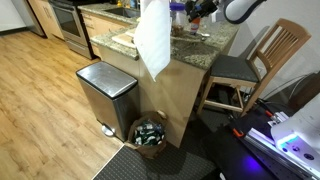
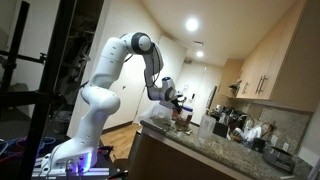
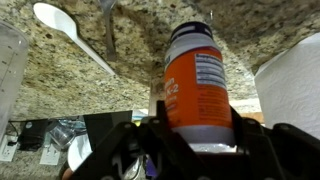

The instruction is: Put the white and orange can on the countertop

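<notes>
Next, I set the white and orange can on the granite (image 1: pixel 187 42) between the paper towel roll and metal utensil with my gripper.
In the wrist view, the white and orange can (image 3: pixel 195 85) sits between my gripper's two dark fingers (image 3: pixel 195 138), which press on its sides. The can has an orange body, a white label panel and a dark cap. Behind it spreads the speckled granite countertop (image 3: pixel 60 85). Whether the can touches the slab cannot be told. In both exterior views the gripper (image 1: pixel 200 10) (image 2: pixel 172 97) hovers over the countertop (image 1: pixel 215 42) (image 2: pixel 205 142); the can is visible there in its grip.
On the counter lie a white spoon (image 3: pixel 70 35) and a metal utensil (image 3: pixel 108 42), with a paper towel roll (image 3: pixel 295 80) (image 1: pixel 153 35) and a clear container (image 3: pixel 10 70). A steel bin (image 1: pixel 105 90), a basket (image 1: pixel 150 132) and a wooden chair (image 1: pixel 250 65) stand by the cabinet.
</notes>
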Available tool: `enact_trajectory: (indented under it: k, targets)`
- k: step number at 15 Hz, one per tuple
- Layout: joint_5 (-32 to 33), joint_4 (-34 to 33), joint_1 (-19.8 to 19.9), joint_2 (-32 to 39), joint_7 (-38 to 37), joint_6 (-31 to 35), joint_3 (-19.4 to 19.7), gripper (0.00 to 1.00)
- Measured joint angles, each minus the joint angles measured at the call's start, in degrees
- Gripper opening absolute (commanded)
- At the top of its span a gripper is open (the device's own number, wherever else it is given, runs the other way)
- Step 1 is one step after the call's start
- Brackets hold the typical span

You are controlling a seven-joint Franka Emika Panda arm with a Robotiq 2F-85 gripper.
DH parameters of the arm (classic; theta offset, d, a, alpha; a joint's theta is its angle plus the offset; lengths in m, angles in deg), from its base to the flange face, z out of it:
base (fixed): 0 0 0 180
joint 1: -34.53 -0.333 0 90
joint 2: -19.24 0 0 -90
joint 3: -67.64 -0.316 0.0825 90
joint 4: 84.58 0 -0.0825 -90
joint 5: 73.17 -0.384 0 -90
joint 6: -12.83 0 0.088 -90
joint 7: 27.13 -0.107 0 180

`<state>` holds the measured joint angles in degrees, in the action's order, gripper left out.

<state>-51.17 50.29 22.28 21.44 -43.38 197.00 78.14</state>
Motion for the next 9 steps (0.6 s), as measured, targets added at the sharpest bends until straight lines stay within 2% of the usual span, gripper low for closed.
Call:
enact_trajectory:
  k: [3, 9]
  targets:
    - [-1.4, 0.9, -2.1, 0.2, -0.9, 1.6, -2.9, 0.25]
    - [-9.1, 3.8, -3.9, 1.6, -0.8, 1.5, -13.9, 0.25]
